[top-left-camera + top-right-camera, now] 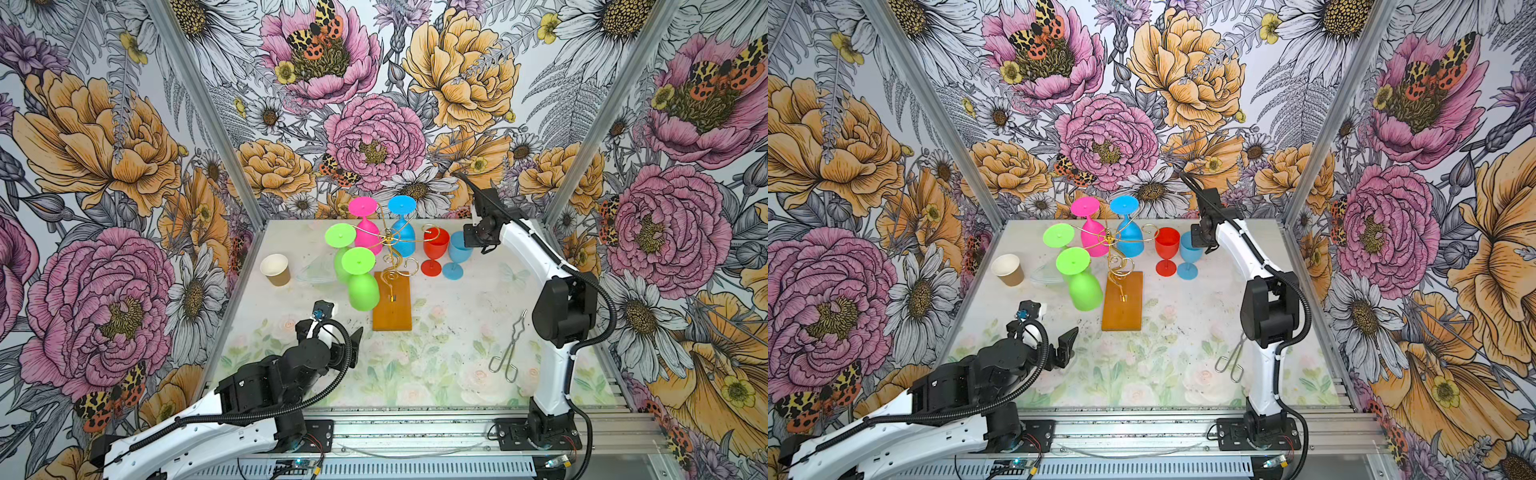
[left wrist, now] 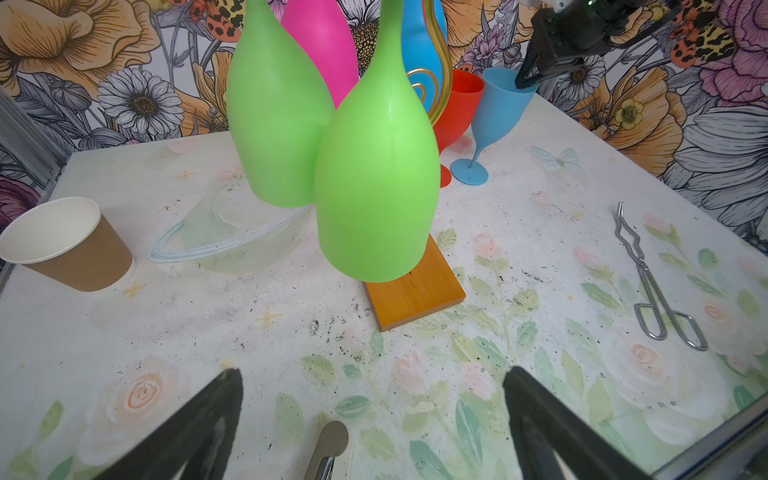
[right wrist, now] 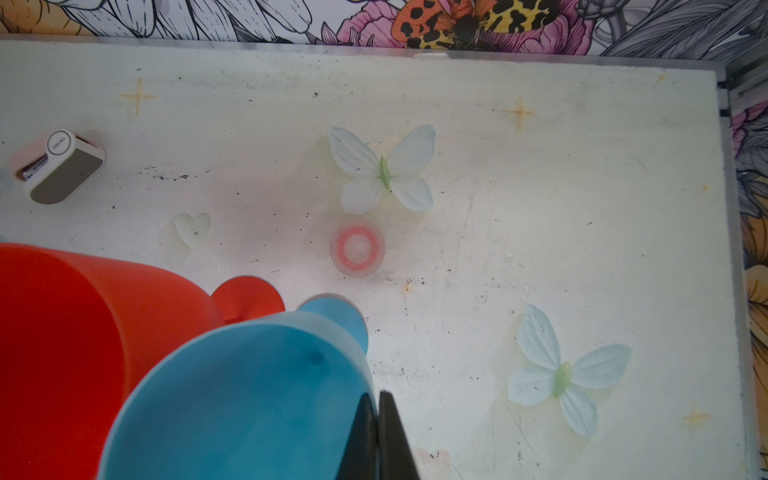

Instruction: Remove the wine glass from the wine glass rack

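The robot's left gripper should close on the upturned foot point(image 1: 345, 262) of the front green wine glass, the one that hangs nearest the wooden base of the rack.
The wine glass rack point(image 1: 392, 307) point(image 1: 1122, 303) point(image 2: 415, 295) is gold wire on an orange-brown wooden base, mid-table. Upside down from its arms hang two green wine glasses point(image 1: 361, 286) point(image 2: 374, 178), a pink one point(image 1: 365, 226) and a blue one point(image 1: 402, 232). Right of the rack a red glass point(image 1: 434, 249) stands upright. Beside it is a light blue wine glass point(image 1: 457, 253) point(image 3: 249, 395), standing upright, foot down at the table. My right gripper point(image 1: 468, 243) point(image 3: 379, 395) is shut on its rim, one finger inside the bowl. My left gripper point(image 2: 372, 382) point(image 1: 332, 332) is open and holds nothing, in front of the green glasses.
A paper cup point(image 1: 276, 269) and a clear glass dish point(image 1: 318, 272) sit left of the rack. Metal tongs point(image 1: 509, 349) lie at the right front. A small white device point(image 3: 62, 166) and a pink tape ring point(image 3: 357, 248) lie on the table.
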Controlling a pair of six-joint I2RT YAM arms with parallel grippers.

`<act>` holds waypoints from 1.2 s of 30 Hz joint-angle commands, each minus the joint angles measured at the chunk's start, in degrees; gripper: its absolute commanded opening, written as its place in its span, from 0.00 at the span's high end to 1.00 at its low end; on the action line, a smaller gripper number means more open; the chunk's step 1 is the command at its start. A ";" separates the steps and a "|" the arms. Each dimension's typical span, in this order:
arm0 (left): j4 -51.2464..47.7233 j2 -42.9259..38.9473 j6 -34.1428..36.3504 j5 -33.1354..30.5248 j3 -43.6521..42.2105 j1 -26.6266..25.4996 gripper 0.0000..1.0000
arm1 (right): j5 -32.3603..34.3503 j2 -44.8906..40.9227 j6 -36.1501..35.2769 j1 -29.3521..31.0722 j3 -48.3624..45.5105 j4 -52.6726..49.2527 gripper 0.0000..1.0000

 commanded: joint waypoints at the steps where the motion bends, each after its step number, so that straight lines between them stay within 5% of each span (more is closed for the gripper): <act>1: -0.40 -1.17 -0.34 1.51 -0.72 0.50 0.01 | 1.71 1.26 0.09 0.27 2.31 0.64 1.00; 18: -0.38 -3.43 -0.87 1.03 -1.51 0.59 0.01 | 2.71 2.41 0.06 0.14 2.60 0.64 1.00; 26: -0.87 -2.69 -1.05 2.35 -0.64 2.17 0.01 | 2.12 2.55 -0.09 0.07 2.69 0.64 0.89; 36: -3.78 -1.86 -4.09 8.74 1.52 10.80 0.01 | 2.96 -0.88 -0.26 -0.15 2.14 0.64 0.48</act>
